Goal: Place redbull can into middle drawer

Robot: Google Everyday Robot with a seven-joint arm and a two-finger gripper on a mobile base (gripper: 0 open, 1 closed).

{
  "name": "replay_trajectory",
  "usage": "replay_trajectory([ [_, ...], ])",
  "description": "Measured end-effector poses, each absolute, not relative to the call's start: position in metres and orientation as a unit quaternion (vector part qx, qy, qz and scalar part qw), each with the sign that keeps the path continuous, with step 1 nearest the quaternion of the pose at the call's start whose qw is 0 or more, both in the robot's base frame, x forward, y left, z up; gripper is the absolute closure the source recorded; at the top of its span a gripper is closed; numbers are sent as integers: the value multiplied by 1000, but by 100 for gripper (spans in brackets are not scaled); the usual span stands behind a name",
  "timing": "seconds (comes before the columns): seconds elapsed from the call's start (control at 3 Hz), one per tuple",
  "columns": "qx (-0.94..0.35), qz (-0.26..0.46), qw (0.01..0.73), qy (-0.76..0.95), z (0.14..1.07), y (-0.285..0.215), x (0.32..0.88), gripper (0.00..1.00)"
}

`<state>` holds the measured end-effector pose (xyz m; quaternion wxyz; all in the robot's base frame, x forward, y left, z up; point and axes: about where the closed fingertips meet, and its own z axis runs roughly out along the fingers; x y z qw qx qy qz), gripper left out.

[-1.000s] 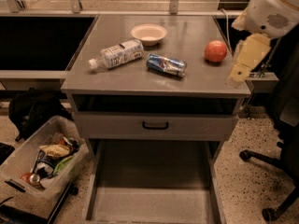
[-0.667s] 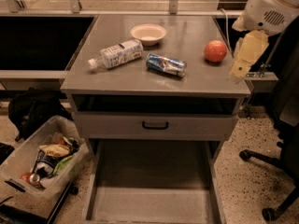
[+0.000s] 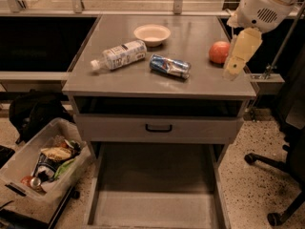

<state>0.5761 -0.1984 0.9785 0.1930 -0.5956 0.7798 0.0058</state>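
Observation:
Next, my gripper goes to the middle of the redbull can (image 3: 168,67), between its two ends, and closes there.
The redbull can (image 3: 170,66) lies on its side in the middle of the grey cabinet top (image 3: 190,82), blue and silver. The middle drawer (image 3: 157,194) is pulled out below, low in the view, with a bare grey floor and low side walls. My gripper (image 3: 232,69), cream-coloured under a white wrist, hangs over the right edge of the cabinet top, to the right of the can and apart from it. It sits just beside a red-orange fruit (image 3: 219,52). It holds nothing that I can see.
A clear water bottle (image 3: 119,55) lies left of the can. A white bowl (image 3: 152,34) stands behind it. A shut drawer front with a black handle (image 3: 158,127) sits above the open drawer. A bin of rubbish (image 3: 43,166) stands at lower left, a chair base (image 3: 276,175) at right.
My gripper has shifted slightly left, nearer over the cabinet's right edge. The can, bottle, bowl and drawer have not moved.

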Motion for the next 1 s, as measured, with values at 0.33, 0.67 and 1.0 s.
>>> replay_trajectory([
  [0.33, -630, 8, 180, 755, 972, -165, 610, 0],
  [0.67, -657, 8, 183, 731, 973, -130, 641, 0],
  [1.0, -678, 1, 203, 707, 974, -92, 680, 0],
])
